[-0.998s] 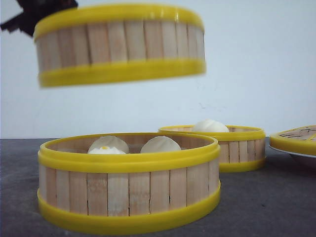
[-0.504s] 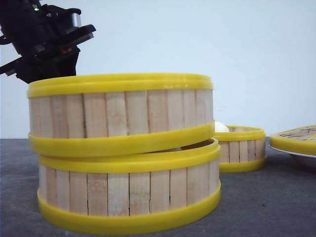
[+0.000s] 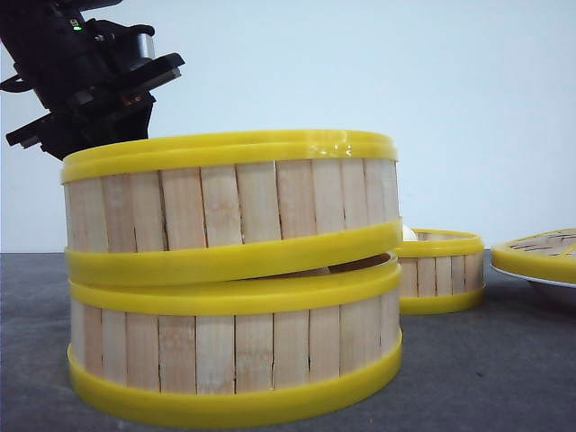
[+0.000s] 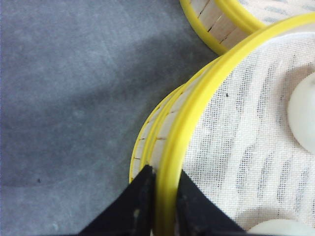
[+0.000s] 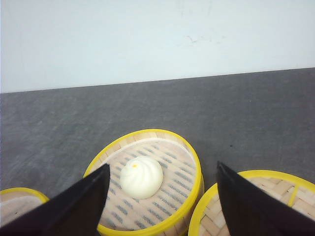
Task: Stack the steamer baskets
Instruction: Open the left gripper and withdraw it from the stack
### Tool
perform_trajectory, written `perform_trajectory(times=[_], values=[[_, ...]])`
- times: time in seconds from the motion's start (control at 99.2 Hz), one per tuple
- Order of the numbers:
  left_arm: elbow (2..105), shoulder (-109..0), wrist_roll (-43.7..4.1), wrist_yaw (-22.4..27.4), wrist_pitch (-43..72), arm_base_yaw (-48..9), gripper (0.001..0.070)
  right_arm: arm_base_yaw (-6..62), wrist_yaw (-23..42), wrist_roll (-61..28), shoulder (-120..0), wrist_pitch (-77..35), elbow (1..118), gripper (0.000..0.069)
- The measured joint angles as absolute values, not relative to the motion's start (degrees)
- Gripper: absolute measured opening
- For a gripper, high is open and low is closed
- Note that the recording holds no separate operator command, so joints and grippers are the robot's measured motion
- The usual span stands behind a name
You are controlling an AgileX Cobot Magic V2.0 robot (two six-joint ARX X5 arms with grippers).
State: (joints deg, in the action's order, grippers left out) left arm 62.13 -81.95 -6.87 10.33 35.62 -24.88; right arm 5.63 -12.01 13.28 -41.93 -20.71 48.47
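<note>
Next, my left gripper lets go of the upper basket once it sits level on the lower basket's yellow rim [image 3: 238, 292].
Two steamer baskets are stacked near the camera in the front view. The upper basket [image 3: 234, 202] rests slightly tilted on the lower basket [image 3: 234, 346], with a small gap showing at the right. My left gripper [image 3: 97, 133] is shut on the upper basket's yellow rim [image 4: 170, 162], one finger outside and one inside over the white cloth liner. The lower basket's rim [image 4: 142, 147] shows just beneath. A third steamer basket [image 3: 441, 270] with one bun [image 5: 141, 177] stands farther back. My right gripper [image 5: 162, 167] hovers open a little away from that basket [image 5: 189, 196], facing it.
A yellow-rimmed woven lid [image 3: 540, 250] lies on a white plate at the right edge, also in the right wrist view [image 5: 261, 206]. White buns [image 4: 302, 118] sit in the upper basket. The tabletop [image 3: 486, 369] is dark grey, with a white wall behind.
The upper basket came down from the air onto the lower basket, hiding its buns. In the last half second it shifted slightly right. My left gripper stayed shut on its rim.
</note>
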Motion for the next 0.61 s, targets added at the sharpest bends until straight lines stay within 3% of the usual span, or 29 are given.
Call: perform_trajectory(times=[0.605], values=[[62.74, -84.36, -7.09, 10.70, 34.59, -25.08, 0.0027, 5.63, -12.01, 13.28, -41.93, -21.61, 48.47, 0.0425]])
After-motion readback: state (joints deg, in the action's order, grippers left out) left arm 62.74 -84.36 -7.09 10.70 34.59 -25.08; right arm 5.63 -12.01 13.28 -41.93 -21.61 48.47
